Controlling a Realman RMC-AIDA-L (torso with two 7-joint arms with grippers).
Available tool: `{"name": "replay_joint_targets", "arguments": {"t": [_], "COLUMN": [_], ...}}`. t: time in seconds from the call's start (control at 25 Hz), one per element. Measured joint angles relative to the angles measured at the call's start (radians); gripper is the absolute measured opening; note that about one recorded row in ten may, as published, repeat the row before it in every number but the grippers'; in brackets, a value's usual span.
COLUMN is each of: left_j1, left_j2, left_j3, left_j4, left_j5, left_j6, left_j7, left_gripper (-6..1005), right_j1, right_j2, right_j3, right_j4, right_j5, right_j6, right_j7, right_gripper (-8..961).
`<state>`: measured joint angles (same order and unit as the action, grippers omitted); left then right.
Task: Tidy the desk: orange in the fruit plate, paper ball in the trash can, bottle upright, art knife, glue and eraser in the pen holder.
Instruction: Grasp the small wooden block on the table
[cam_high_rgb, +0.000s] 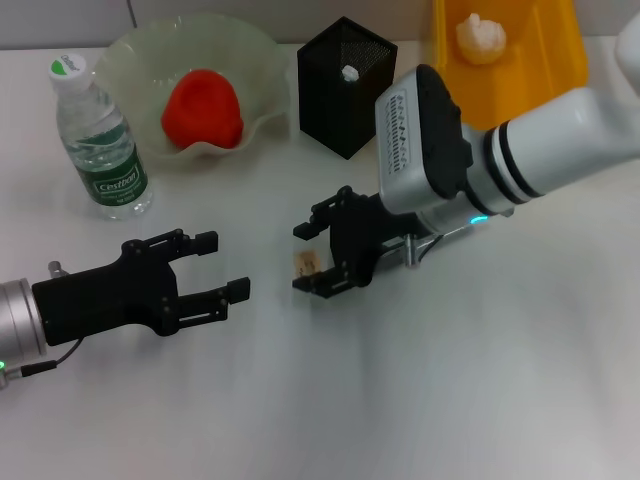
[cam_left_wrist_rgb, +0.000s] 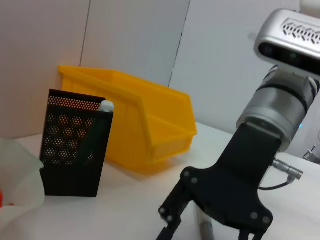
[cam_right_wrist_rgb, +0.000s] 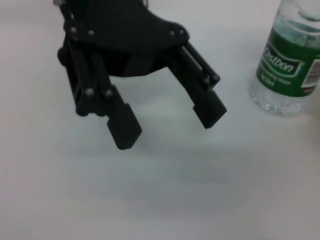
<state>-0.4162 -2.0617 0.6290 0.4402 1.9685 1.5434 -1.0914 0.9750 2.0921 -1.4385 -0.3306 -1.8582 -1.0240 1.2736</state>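
Observation:
The eraser lies between my right gripper's open fingers, and my left gripper should close on the near and far sides (cam_high_rgb: 306, 264) of it.
My right gripper (cam_high_rgb: 303, 258) is open near the table's middle, its fingers on either side of a small pale eraser (cam_high_rgb: 305, 264) lying on the table. My left gripper (cam_high_rgb: 228, 266) hovers open and empty at the front left, and it shows again (cam_right_wrist_rgb: 167, 125) in the right wrist view. The bottle (cam_high_rgb: 100, 140) stands upright at the back left. An orange (cam_high_rgb: 202, 108) lies in the fruit plate (cam_high_rgb: 130, 55). A white-tipped item (cam_high_rgb: 349, 72) sticks up in the black mesh pen holder (cam_high_rgb: 345, 100). A paper ball (cam_high_rgb: 480, 38) rests in the yellow trash can (cam_high_rgb: 555, 60). The art knife is partly in view behind my right gripper in the left wrist view.
The left wrist view shows the pen holder (cam_left_wrist_rgb: 75, 145) and the yellow trash can (cam_left_wrist_rgb: 145, 120) side by side against the back wall, with the right gripper (cam_left_wrist_rgb: 206, 227) in front of them. White table stretches toward the front and right.

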Motion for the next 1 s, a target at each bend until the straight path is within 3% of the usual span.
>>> {"name": "replay_joint_targets", "arguments": {"t": [0.16,0.2,0.28,0.4,0.44,0.56,0.6,0.84,0.96,1.0], "left_j1": [-0.009,-0.019,-0.024,-0.029,-0.037,-0.042,-0.056,-0.117,-0.136,-0.161], "left_j2": [-0.001,-0.002,-0.002,-0.001,-0.001,-0.002,-0.002,-0.003,-0.005,-0.007], "left_j3": [0.0,0.0,0.0,0.0,0.0,0.0,0.002,0.056,0.081,0.125], "left_j4": [0.0,0.0,-0.002,-0.004,-0.002,0.002,0.001,0.004,0.005,0.008], "left_j5": [-0.001,-0.004,-0.005,-0.008,-0.013,-0.014,-0.014,-0.008,-0.008,-0.008], "left_j6": [0.01,0.017,0.02,0.022,0.023,0.025,0.027,0.028,0.02,-0.016], "left_j7": [0.0,-0.002,-0.005,-0.009,-0.018,-0.023,-0.031,-0.072,-0.077,-0.078], "left_gripper": [799,799,799,799,799,798,798,798,798,798], "right_j1": [-0.042,-0.102,-0.133,-0.277,-0.277,-0.367,-0.423,-0.54,-0.575,-0.592], "right_j2": [-0.009,-0.021,-0.026,-0.038,-0.038,-0.029,-0.02,-0.008,-0.009,-0.01], "right_j3": [-0.016,-0.009,-0.007,0.033,0.033,0.158,0.26,0.428,0.467,0.474], "right_j4": [-0.054,-0.137,-0.178,-0.312,-0.312,-0.349,-0.363,-0.348,-0.304,-0.286], "right_j5": [0.038,0.038,0.037,0.033,0.033,0.033,0.036,0.039,0.039,0.039], "right_j6": [-0.045,-0.091,-0.112,-0.167,-0.167,-0.248,-0.316,-0.429,-0.445,-0.45], "right_j7": [0.03,0.073,0.092,0.133,0.133,0.121,0.078,-0.023,-0.052,-0.076], "right_gripper": [588,602,629,657,657,658,658,659,658,658]}}
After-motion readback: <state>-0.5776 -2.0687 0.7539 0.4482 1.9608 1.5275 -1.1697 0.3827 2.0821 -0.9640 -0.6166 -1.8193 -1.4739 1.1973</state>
